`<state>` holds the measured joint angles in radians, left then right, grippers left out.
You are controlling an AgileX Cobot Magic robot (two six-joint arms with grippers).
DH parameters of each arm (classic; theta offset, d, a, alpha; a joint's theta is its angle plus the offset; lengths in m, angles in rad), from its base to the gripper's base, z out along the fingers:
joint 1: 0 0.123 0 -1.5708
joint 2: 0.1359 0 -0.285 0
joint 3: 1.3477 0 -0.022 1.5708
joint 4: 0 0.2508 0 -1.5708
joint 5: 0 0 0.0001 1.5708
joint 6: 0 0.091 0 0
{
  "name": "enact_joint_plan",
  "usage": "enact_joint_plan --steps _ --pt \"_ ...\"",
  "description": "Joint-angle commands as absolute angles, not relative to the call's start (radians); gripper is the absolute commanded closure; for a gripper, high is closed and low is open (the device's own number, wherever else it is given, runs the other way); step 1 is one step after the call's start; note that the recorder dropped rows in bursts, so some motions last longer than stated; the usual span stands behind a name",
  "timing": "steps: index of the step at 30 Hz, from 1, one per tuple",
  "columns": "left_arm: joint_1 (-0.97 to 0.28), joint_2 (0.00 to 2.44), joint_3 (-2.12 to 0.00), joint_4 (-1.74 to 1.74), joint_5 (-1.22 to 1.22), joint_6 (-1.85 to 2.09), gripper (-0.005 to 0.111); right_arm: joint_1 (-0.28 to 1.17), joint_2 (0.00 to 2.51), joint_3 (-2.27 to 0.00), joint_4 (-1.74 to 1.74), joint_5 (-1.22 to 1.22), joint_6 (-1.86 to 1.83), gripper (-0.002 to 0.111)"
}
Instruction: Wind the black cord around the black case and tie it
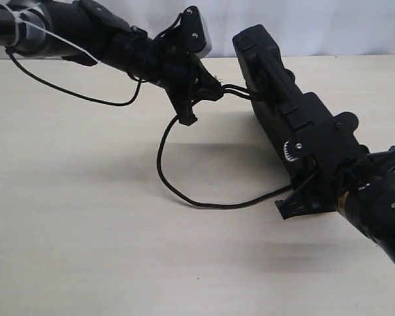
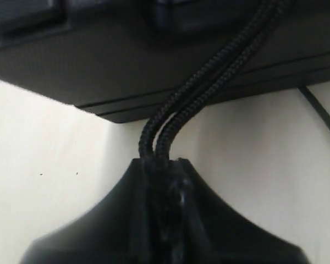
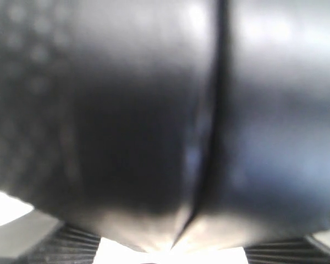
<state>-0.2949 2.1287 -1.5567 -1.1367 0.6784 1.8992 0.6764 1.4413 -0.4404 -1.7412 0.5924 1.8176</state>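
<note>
Next, my left gripper releases the end of the black cord on the bare table [image 1: 116,157] outside the cord's slack loop.
The black case [image 1: 276,99] stands on its long edge, tilted and running from the back middle toward the right. My right gripper [image 1: 309,191] is shut on its near end. In the right wrist view the case [image 3: 126,110] fills the picture, blurred, above my right gripper [image 3: 170,254] with ribbed pads [image 3: 66,245] at the sides. My left gripper [image 1: 210,92] is shut on the black cord just left of the case. Two braided strands of the cord [image 2: 198,99] run from the left gripper [image 2: 164,165] up onto the case [image 2: 99,66]. The rest of the cord [image 1: 184,197] loops slack over the table toward the right gripper.
A thin smooth robot wire [image 1: 72,92] sags below the left arm, over the beige table [image 1: 85,230], and back up to the arm's wrist. A white curtain hangs behind the table's far edge.
</note>
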Motion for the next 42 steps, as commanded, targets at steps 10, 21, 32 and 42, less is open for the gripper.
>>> enact_joint_plan --steps 10,21,32,42 --pt "-0.345 2.101 -1.572 -0.888 0.901 1.579 0.107 0.676 1.451 -0.429 -1.743 0.548 1.821 0.104" --pt "-0.345 2.095 -1.572 -0.724 0.752 1.381 0.107 0.676 1.451 -0.429 -1.742 0.547 1.821 0.104" --pt "-0.342 2.107 -1.567 -0.194 0.918 1.009 0.107 0.676 1.451 -0.429 -1.742 0.547 1.821 0.104" --pt "-0.229 2.172 -1.570 -0.021 0.935 0.655 0.049 0.676 1.451 -0.429 -1.742 0.540 1.824 0.104"
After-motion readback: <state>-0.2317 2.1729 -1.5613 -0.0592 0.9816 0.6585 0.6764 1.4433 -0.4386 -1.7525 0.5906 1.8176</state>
